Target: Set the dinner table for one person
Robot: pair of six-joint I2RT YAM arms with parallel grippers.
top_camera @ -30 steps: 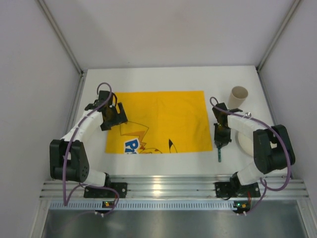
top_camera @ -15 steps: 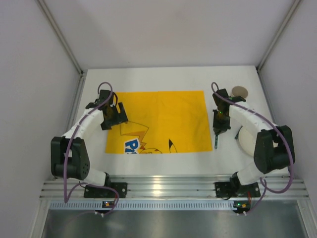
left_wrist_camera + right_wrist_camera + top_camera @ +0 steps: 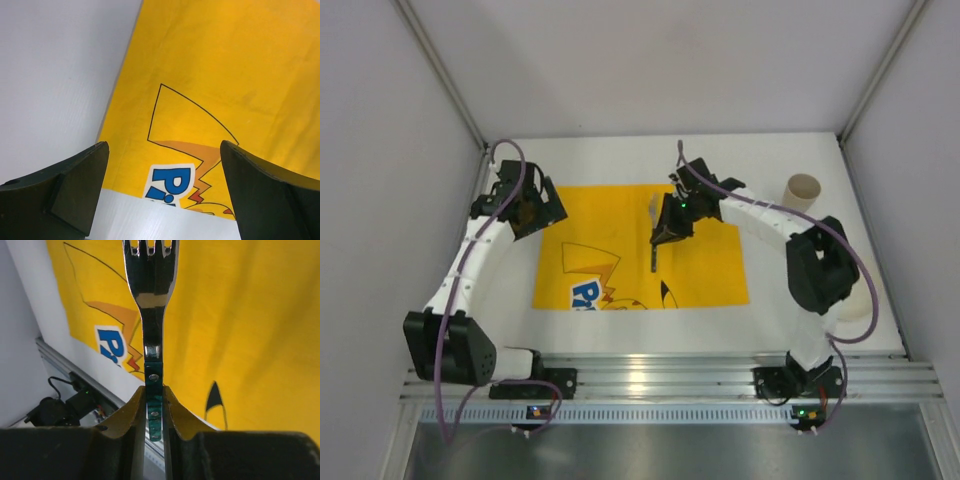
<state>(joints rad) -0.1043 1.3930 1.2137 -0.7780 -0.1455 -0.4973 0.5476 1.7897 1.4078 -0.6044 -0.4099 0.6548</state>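
The robot's right gripper will release the metal fork, now hanging above the cloth, on the yellow cloth's thin black outline (image 3: 574, 250) (image 3: 78, 260), just past the blue lettering.
The white dinner table (image 3: 610, 158) carries a yellow cloth (image 3: 705, 260) with a cartoon print. My right gripper (image 3: 665, 235) hangs over the middle of the cloth, shut on the green handle of a metal fork (image 3: 652, 258). In the right wrist view the fork (image 3: 151, 290) sticks out from between the shut fingers (image 3: 131, 407), tines away from me, above the cloth (image 3: 240, 315). My left gripper (image 3: 533, 213) is open and empty over the cloth's far left corner. In the left wrist view it (image 3: 162, 150) frames the cloth's (image 3: 225, 60) near edge and bare table (image 3: 50, 75).
A beige cup (image 3: 803, 190) stands at the far right of the table. A white plate (image 3: 853, 298) lies at the right edge, mostly hidden under my right arm. Grey walls close in the left, back and right sides. An aluminium rail (image 3: 660, 375) runs along the near edge.
My right arm has swung left with the fork, from beside the cloth's right edge to over its middle. My left gripper has moved back and left toward the cloth's far corner.
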